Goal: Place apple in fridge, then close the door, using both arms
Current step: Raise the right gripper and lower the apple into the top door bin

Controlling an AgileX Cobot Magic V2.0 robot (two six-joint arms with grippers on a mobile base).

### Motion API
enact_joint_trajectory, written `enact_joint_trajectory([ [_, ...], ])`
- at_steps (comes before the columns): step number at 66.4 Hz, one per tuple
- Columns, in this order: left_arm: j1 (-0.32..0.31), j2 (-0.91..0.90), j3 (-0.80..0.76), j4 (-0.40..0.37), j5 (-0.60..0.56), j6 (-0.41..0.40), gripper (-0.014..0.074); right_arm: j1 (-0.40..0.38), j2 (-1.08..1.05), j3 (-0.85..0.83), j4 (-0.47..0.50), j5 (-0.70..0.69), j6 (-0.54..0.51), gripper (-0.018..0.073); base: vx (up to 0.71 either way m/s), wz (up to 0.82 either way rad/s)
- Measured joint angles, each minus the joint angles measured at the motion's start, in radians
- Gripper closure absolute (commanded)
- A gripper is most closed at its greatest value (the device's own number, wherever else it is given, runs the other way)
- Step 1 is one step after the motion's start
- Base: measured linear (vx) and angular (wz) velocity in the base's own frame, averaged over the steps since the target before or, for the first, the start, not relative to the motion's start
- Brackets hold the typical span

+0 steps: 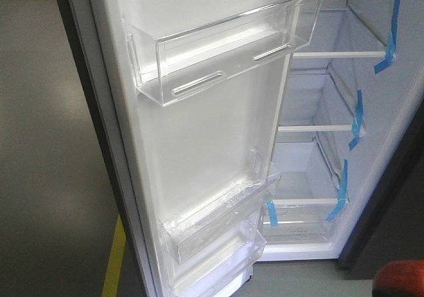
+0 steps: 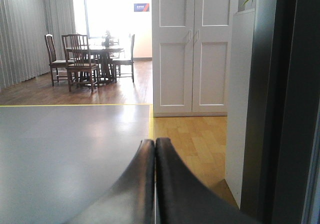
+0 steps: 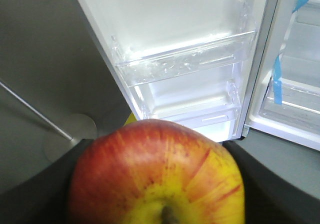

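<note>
Next, I release the red apple from my right gripper in the fridge door's top clear bin (image 1: 254, 12), toward the end of the bin near the shelves.
The red apple (image 3: 150, 169), yellow round its stem, fills the bottom of the right wrist view. My right gripper (image 3: 157, 189) is shut on it, a black finger on each side. In the front view the apple (image 1: 401, 277) shows at the bottom right corner, below the fridge (image 1: 318, 151), whose white inside has glass shelves marked with blue tape. The door (image 1: 199, 144) stands wide open on the left, white inside with clear bins. My left gripper (image 2: 155, 143) is shut with nothing in it, low over the floor beside a dark grey upright surface (image 2: 295, 104).
White panelled cabinet doors (image 2: 190, 49) stand ahead in the left wrist view. Further back are a dining table and chairs (image 2: 90, 59). Yellow floor tape (image 1: 114, 257) runs under the door. A thin metal rod on a round base (image 3: 70, 134) stands left of the door.
</note>
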Motion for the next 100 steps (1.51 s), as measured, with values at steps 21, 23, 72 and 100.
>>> enact_joint_trajectory([
  [21,0.0,0.0,0.0,0.0,0.0,0.0,0.0603,0.0,0.266,-0.248,0.002,-0.025,-0.065,0.0461,0.0,0.0],
  [23,0.0,0.0,0.0,0.0,0.0,0.0,0.0603,0.0,0.293,-0.279,0.003,-0.025,-0.071,0.046,0.0,0.0],
  [72,0.0,0.0,0.0,0.0,0.0,0.0,0.0603,0.008,0.961,-1.151,0.202,0.035,-0.215,0.0441,0.0,0.0],
  [100,0.0,0.0,0.0,0.0,0.0,0.0,0.0603,0.195,1.312,-1.511,-0.026,-0.018,-0.11,0.0417,0.0,0.0],
])
